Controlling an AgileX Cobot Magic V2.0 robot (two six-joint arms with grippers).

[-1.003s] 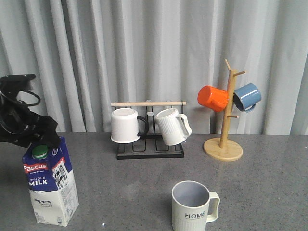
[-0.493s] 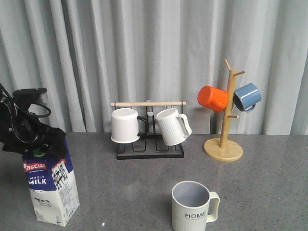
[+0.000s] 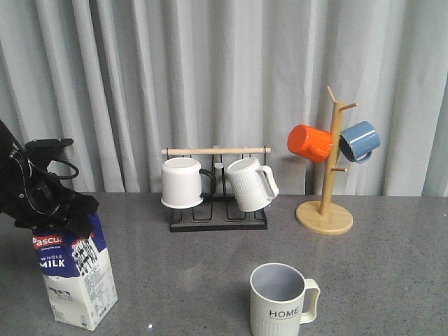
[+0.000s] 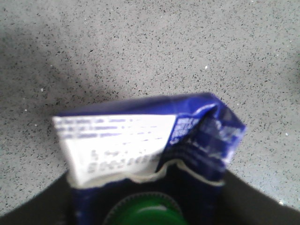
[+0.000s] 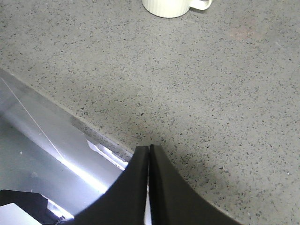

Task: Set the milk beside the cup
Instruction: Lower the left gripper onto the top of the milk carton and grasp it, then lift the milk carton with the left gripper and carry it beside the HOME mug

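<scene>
My left gripper needs to let the milk go on the table (image 3: 225,318) beside the cup, on the side opposite the cup's handle.
The milk (image 3: 73,280) stands upright at the front left of the table, its gable top hidden behind my left gripper (image 3: 61,222). In the left wrist view the carton's top (image 4: 140,136) and green cap (image 4: 147,216) lie between the two dark fingers of the left gripper (image 4: 147,213), which stand apart on either side of it. The cup (image 3: 278,302), marked HOME, stands at the front centre-right, far from the milk. Its base shows in the right wrist view (image 5: 171,6). My right gripper (image 5: 149,149) is shut and empty near the table's edge.
A black rack (image 3: 217,217) with two white mugs (image 3: 183,182) stands at the back centre. A wooden mug tree (image 3: 326,210) with an orange mug (image 3: 309,143) and a blue mug (image 3: 360,140) stands at the back right. A grey curtain hangs behind.
My left gripper has come down and a little right over the carton's top, hiding the green cap in the front view. The carton shifted very slightly. The cup has not moved.
</scene>
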